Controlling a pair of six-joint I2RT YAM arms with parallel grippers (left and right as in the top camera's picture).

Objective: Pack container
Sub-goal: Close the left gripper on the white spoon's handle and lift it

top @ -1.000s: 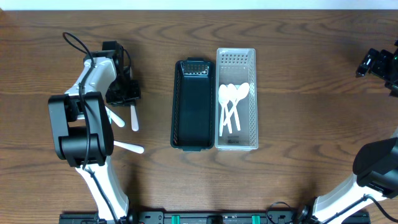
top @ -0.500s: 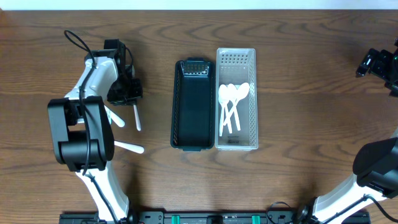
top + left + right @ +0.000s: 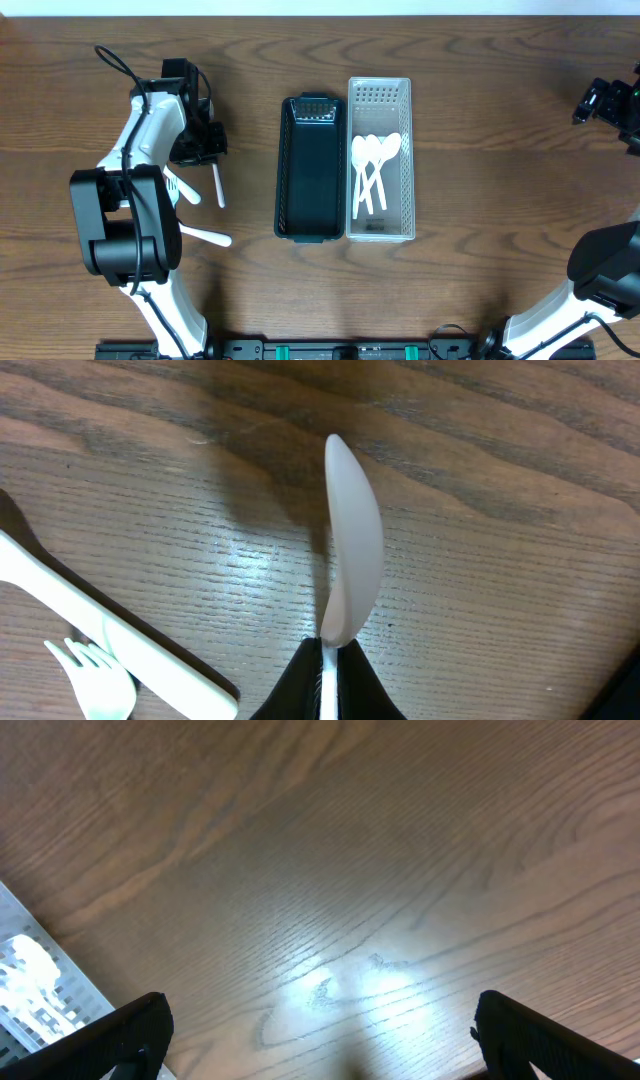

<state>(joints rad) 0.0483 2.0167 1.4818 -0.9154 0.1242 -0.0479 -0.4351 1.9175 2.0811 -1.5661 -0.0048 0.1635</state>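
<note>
I need to lay the white spoon down flat and pinch its neck (image 3: 335, 628) before packing it, because its bowl is on edge in my left gripper.
My left gripper (image 3: 206, 147) is shut on a white plastic spoon (image 3: 217, 186) at the left of the table. In the left wrist view the jaws (image 3: 330, 678) pinch the handle, and the spoon's bowl (image 3: 352, 555) sticks out ahead just above the wood. A black tray (image 3: 287, 170) stands empty at the centre. Beside it on the right is a clear tray (image 3: 408, 160) holding several white spoons (image 3: 372, 165). My right gripper (image 3: 603, 101) is open and empty at the far right edge; its fingers also show spread in the right wrist view (image 3: 335, 1045).
A white fork (image 3: 181, 189) and another white utensil (image 3: 206, 237) lie on the table by the left arm. In the left wrist view they are the fork (image 3: 98, 680) and a long handle (image 3: 110, 635). A corner of the clear tray (image 3: 28, 990) shows in the right wrist view.
The left gripper with the spoon has shifted slightly and the left arm's elbow has swung left. The right arm has not moved.
</note>
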